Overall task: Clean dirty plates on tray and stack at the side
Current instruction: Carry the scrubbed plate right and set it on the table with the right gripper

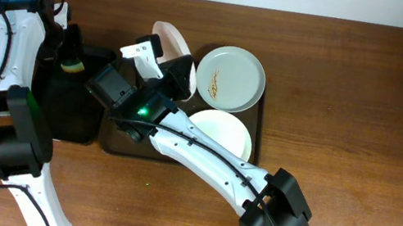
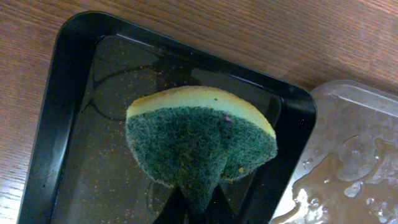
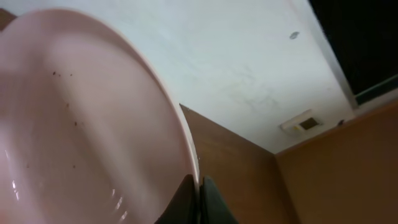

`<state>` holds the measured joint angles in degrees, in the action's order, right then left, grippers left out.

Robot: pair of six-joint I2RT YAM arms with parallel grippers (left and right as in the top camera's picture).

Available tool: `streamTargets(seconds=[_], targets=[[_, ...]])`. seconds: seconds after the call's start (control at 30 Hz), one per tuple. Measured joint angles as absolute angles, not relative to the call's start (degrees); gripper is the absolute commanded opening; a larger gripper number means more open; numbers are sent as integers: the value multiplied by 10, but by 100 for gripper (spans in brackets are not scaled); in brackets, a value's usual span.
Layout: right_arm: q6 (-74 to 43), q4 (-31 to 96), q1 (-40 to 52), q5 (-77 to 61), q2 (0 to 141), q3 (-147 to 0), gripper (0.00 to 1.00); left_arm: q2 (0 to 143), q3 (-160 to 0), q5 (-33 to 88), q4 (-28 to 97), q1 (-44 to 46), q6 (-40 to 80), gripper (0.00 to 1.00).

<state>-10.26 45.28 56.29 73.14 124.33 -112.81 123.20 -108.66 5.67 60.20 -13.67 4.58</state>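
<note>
The robot's right gripper will set the pink plate down on the bare wooden table (image 1: 311, 108) beside the pale green plate.
My right gripper (image 1: 177, 75) is shut on the rim of a pink plate (image 1: 173, 46) and holds it tilted up on edge above the tray (image 1: 257, 135). In the right wrist view the pink plate (image 3: 81, 124) fills the left side, with dark specks on it, and the fingers (image 3: 200, 190) pinch its edge. My left gripper (image 1: 72, 57) is shut on a yellow and green sponge (image 2: 199, 146) above the black basin (image 2: 68, 124). A pale green plate (image 1: 230, 77) with brown smears and a white plate (image 1: 223, 131) lie on the tray.
The black basin (image 1: 72, 115) stands left of the tray and holds water with small specks. A clear wet plastic surface (image 2: 348, 155) lies beside the basin in the left wrist view. The wooden table (image 1: 367, 117) extends to the right.
</note>
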Motion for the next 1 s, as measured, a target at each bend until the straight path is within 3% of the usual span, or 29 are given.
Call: streamTargets(seconds=[0.2,0.33,0.47,0.7,0.93,0.97,1.0], targets=[[-110,491,515,445,1243,-1128,4,1232,-1087,57,602,-137,46,1],[-126,509,376,138,1227,-1128,4,1232,-1087,57,604,-137,46,1],[-140,564,199,-74,1193,-1128,4,1232,-1087,57,606,-137,46,1],[-150,653,-99,-128,1190,-1119,4,1232,-1087,57,604,-137,46,1],[-150,608,-183,-93,1190,-963,4,1232,-1087,57,596,-137,46,1],[-150,582,-184,-84,1190,-929,6,1232,-1087,57,591,-137,46,1],[-151,563,-184,-81,1190,-912,28,1232,-1087,57,591,-137,46,1]])
